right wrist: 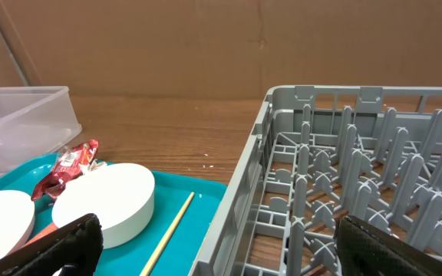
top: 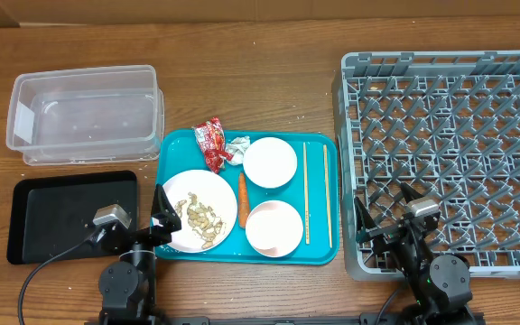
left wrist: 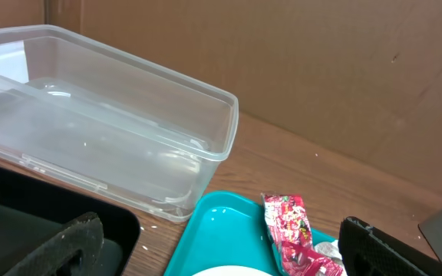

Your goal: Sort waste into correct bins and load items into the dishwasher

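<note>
The robot's left gripper should next move to the near white bowl beside the carrot and close on the bowl's far rim [top: 264, 205].
On the teal serving tray [top: 319, 255] lie a red wrapper [top: 211, 143], a white tissue [top: 237, 147], a carrot [top: 242, 199], a white plate [top: 213, 185] with nut scraps [top: 199, 217], two white bowls [top: 270, 162] [top: 273, 227] and two chopsticks [top: 306, 191]. No cup shows. The clear tub [top: 84, 122] and black tray [top: 61, 212] are at the left, the grey rack [top: 454, 153] at the right. My left gripper [top: 134, 226] [left wrist: 221, 247] is open and empty at the tray's near left corner. My right gripper [top: 391, 221] [right wrist: 221, 245] is open and empty over the rack's near left corner.
The clear tub seems to sit on a second clear piece beneath it. The wooden table's front edge lies just behind both arm bases. A brown board stands behind the table in the wrist views.
</note>
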`<action>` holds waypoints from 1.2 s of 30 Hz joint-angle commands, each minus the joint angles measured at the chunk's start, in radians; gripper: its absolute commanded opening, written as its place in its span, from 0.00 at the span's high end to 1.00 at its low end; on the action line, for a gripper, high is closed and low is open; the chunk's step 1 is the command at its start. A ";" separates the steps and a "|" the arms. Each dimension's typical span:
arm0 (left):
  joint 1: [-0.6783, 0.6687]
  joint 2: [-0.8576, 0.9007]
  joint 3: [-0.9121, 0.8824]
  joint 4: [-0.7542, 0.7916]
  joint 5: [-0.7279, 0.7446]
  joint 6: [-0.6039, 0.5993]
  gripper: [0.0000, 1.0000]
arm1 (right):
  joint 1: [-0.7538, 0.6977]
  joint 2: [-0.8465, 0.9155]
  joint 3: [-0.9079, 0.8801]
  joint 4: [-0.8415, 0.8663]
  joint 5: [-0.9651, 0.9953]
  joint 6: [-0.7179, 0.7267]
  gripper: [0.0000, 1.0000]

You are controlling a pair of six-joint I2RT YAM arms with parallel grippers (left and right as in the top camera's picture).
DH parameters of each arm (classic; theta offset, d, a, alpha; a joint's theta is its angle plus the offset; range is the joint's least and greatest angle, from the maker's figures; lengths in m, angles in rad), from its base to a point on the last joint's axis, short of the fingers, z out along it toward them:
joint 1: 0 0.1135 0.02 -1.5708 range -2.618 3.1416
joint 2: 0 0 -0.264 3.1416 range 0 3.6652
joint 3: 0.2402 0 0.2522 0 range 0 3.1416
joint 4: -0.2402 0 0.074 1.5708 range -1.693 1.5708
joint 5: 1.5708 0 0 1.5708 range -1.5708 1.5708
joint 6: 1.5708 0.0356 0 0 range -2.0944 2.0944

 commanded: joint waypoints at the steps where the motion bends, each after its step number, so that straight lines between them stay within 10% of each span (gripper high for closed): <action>1: 0.006 -0.011 -0.013 0.022 0.007 -0.008 0.00 | -0.003 -0.011 0.000 0.008 -0.001 -0.001 0.00; 12: 0.006 -0.011 0.009 0.134 0.382 -0.167 0.00 | -0.002 -0.011 0.009 0.100 -0.145 0.196 0.00; 20: 0.005 0.060 0.308 -0.058 0.431 0.056 0.00 | -0.002 -0.003 0.151 0.121 -0.154 0.364 0.00; 36: -0.035 0.887 1.152 -0.800 0.528 0.148 0.00 | -0.002 0.563 1.039 -0.838 -0.008 0.360 0.00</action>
